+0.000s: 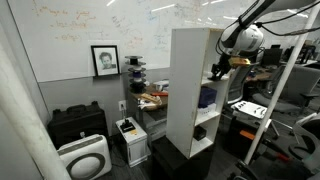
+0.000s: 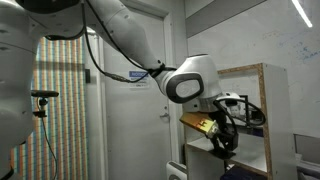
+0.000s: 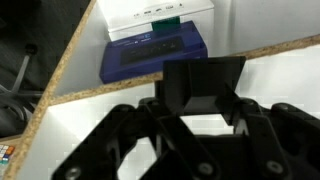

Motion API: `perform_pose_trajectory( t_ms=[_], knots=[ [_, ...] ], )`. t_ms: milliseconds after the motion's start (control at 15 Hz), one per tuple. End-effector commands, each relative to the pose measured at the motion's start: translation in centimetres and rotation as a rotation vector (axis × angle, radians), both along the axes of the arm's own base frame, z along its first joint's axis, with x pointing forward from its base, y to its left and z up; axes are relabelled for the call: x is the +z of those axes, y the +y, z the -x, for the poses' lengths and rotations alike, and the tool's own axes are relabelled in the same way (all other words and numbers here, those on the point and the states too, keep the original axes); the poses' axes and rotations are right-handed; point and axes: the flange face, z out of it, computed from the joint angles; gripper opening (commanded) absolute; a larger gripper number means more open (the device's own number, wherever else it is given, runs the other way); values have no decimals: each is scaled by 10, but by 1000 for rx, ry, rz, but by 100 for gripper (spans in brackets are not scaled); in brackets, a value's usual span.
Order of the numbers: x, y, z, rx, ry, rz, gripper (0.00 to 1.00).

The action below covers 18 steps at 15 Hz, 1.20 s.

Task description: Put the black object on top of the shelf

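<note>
Next, my gripper needs to keep hold of the black object and move it back out of the shelf's top compartment and up; it's too early to let go.
The black object (image 3: 205, 78) is a small boxy piece sitting between my fingers in the wrist view. My gripper (image 3: 200, 102) is shut on it. The shelf (image 1: 185, 90) is a tall narrow white unit with an open front. In both exterior views my gripper (image 1: 220, 70) (image 2: 226, 143) is at the shelf's open front, at an upper compartment and below the top board. The wrist view looks down on a white shelf board (image 3: 90, 130) with a chipboard edge. The shelf's side also shows in an exterior view (image 2: 262, 110).
A dark-blue box (image 3: 155, 55) lies on top of a white box (image 3: 160, 12) in a lower compartment; it also shows in an exterior view (image 1: 207, 97). Black cases (image 1: 78, 122) and white appliances (image 1: 85, 158) stand beside the shelf. A cluttered desk (image 1: 152, 98) is behind it.
</note>
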Motion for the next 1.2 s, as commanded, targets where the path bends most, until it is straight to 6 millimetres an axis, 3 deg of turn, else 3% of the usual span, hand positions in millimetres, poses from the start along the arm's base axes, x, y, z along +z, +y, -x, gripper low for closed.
perform_pose_trajectory(
  t_ms=[0, 267, 533, 800, 1133],
  knots=[
    [13, 4, 58, -24, 3, -24, 27],
    [26, 3, 124, -60, -8, -37, 27],
    [63, -6, 174, -105, -103, -67, 27],
    [135, -28, 214, -161, -237, -127, 27],
    [248, -57, 229, -204, -373, -232, 27]
  ],
)
